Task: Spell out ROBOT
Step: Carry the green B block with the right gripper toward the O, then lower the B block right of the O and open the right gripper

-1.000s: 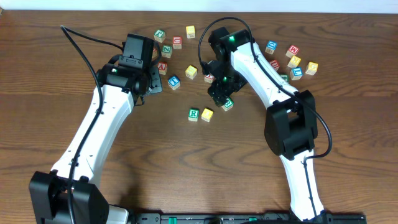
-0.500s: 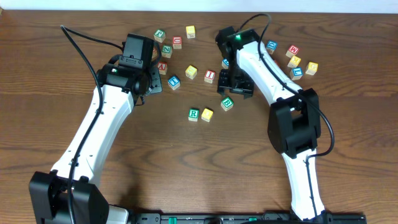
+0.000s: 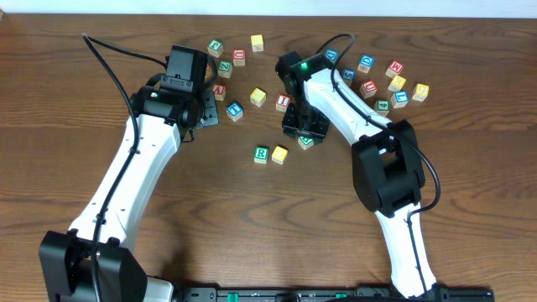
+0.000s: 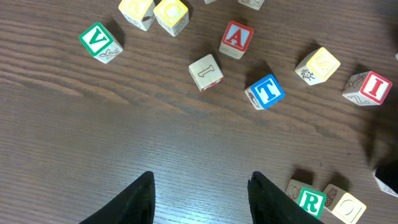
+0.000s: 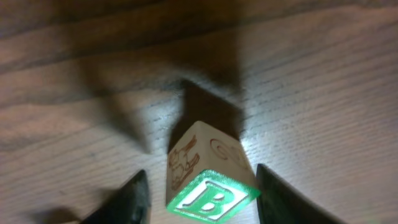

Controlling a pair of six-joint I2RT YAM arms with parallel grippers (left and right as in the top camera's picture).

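Green B block sits slanted to R's row; my right gripper will back off, grip it square and pull it beside the yellow block [image 3: 296, 157].
The green R block [image 3: 262, 153] lies mid-table with a yellow block [image 3: 279, 154] just right of it, a small gap between; both show in the left wrist view. The green B block [image 3: 306, 142] lies just right of them. My right gripper [image 3: 303, 126] hovers over it, open, with the B block [image 5: 211, 186] between the fingers [image 5: 202, 196], not clamped. My left gripper [image 3: 204, 109] is open and empty [image 4: 202, 190] over bare wood, up and left of the R. A blue T block [image 3: 234, 110] [image 4: 267, 92] lies near it.
Loose blocks lie along the far side: a yellow one [image 3: 258, 97], a red I [image 3: 284, 101], a green V [image 4: 101, 42], a red A [image 4: 236, 38]. A cluster of several blocks [image 3: 394, 84] sits at the far right.
My right gripper swung right and away, then came back left and now sits over the B block. The B block and the left arm have not moved.
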